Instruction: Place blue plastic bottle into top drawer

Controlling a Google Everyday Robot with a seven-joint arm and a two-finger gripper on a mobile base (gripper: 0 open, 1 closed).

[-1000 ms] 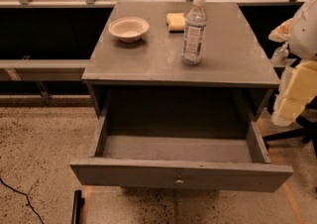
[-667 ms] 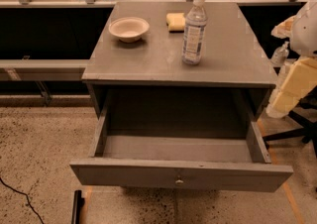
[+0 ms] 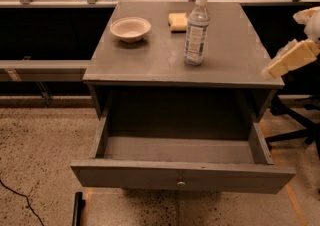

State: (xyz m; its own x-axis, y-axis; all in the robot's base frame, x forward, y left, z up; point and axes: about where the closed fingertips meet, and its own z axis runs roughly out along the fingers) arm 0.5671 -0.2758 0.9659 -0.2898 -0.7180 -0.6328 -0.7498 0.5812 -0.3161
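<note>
I need to next reach the plastic bottle on the grey cabinet top and grip the bottle's middle [image 3: 195, 38].
The plastic bottle [image 3: 196, 31] stands upright on the grey cabinet top [image 3: 150, 60], right of centre; it is clear, with a white cap and a pale label. The top drawer [image 3: 182, 176] is pulled fully out below, and its inside holds nothing. A small round knob [image 3: 180, 183] sits at the centre of its front. My gripper [image 3: 272, 71] shows as a cream-coloured part at the right edge, beside the cabinet's right front corner, well right of the bottle and not touching it.
A white bowl [image 3: 130, 28] sits at the back left of the top and a yellow sponge [image 3: 178, 21] behind the bottle. An office chair base [image 3: 295, 120] stands at the right. A black cable [image 3: 20, 202] lies on the speckled floor at the left.
My gripper has risen and tilted from hanging beside the cabinet's right side to pointing toward the top's right edge. The bottle, bowl and drawer have not moved.
</note>
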